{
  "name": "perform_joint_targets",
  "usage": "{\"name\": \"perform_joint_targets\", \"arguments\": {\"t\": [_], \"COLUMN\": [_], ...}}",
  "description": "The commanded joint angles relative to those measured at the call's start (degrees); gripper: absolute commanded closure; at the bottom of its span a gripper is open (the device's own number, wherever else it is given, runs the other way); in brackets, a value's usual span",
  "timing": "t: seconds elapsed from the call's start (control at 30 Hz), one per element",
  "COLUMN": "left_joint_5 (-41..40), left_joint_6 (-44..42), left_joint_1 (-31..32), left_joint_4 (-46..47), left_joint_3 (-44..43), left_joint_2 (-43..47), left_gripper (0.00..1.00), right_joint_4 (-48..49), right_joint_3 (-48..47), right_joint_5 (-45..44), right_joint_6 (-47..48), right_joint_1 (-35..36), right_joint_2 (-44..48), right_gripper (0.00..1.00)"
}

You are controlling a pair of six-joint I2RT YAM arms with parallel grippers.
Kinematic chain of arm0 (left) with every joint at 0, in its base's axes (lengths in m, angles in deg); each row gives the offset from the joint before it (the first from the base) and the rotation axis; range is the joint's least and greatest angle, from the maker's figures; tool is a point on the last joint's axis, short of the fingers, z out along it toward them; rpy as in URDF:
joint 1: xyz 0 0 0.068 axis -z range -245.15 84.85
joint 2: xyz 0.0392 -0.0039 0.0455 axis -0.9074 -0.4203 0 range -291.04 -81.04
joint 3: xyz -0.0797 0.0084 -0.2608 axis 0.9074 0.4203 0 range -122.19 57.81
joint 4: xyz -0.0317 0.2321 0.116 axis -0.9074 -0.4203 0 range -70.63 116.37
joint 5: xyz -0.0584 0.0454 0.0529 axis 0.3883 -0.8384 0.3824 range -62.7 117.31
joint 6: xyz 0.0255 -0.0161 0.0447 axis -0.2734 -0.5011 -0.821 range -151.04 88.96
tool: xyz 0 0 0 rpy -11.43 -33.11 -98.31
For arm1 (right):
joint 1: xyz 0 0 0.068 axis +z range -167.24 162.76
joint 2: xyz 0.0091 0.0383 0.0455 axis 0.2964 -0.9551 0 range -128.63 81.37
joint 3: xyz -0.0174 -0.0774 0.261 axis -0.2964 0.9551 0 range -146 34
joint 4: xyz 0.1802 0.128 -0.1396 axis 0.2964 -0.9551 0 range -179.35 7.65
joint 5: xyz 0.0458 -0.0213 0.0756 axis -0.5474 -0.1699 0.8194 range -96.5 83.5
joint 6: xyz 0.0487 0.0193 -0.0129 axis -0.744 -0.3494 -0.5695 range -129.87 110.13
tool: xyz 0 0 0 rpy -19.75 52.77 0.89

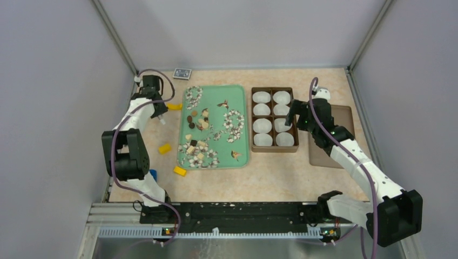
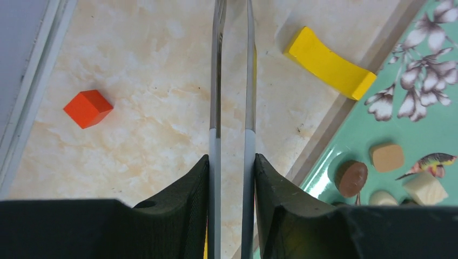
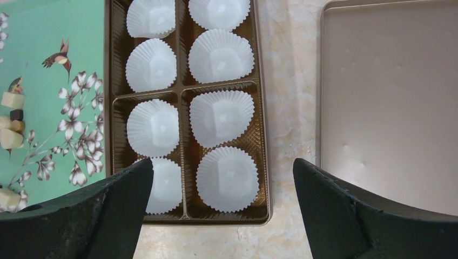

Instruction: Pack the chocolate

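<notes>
The robot's left gripper pinches the metal tweezers on their grey part, so it should put them down, open and grip them where the shiny part begins (image 2: 250, 129).
Several small chocolates, dark brown, tan and cream, lie scattered (image 1: 197, 121) on the green flower-print tray (image 1: 243, 102). In the left wrist view a round brown chocolate (image 2: 352, 178), a tan square (image 2: 386, 156) and a cream piece (image 2: 425, 188) sit at the tray's (image 2: 426, 129) edge. My left gripper (image 2: 232, 162) (image 1: 157, 109) is part closed on metal tweezers (image 2: 217, 81) over bare table left of the tray; their tips are out of view. My right gripper (image 3: 222, 172) (image 1: 294, 116) hangs open and empty over the brown box (image 3: 183, 91) (image 1: 274, 150) of empty white paper cups.
The box lid (image 3: 389, 97) (image 1: 345, 116) lies right of the box. Yellow blocks (image 1: 174, 106) (image 1: 164, 148) (image 1: 180, 171) lie left of the tray; one block (image 2: 329, 63) is near the tweezers. A red cube (image 2: 88, 108) sits by the left wall. A small blue pack (image 1: 182, 73) lies at the back.
</notes>
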Motion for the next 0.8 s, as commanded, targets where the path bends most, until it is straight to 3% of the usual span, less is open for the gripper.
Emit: {"name": "perform_joint_targets", "arguments": {"t": [0.0,0.27,0.6,0.77], "left_joint_5": [0.8,-4.7,-2.0,0.6], "left_joint_6": [-2.9,-1.1,-4.7,-5.7], "left_joint_1": [-0.1,-0.2,-0.4,-0.8], "left_joint_4": [1.1,5.0,12.2,11.8], "left_joint_3": [0.8,4.4,3.1,2.7], "left_joint_2": [6.0,0.8,-8.0,-9.1], "left_gripper": [0.65,0.63,0.54,0.38], "right_joint_4": [1.6,2.9,2.1,2.2], "right_joint_3": [-1.7,-1.3,-1.0,-0.5], "right_joint_5": [-0.4,1.7,1.4,2.6], "right_joint_6": [-0.5,-1.6,-1.7,-1.0], "right_joint_1": [0.1,0.2,0.1,0.1], "right_joint_2": [0.6,-0.6,0.3,0.7], "right_gripper": [0.01,0.02,0.02,0.02]}}
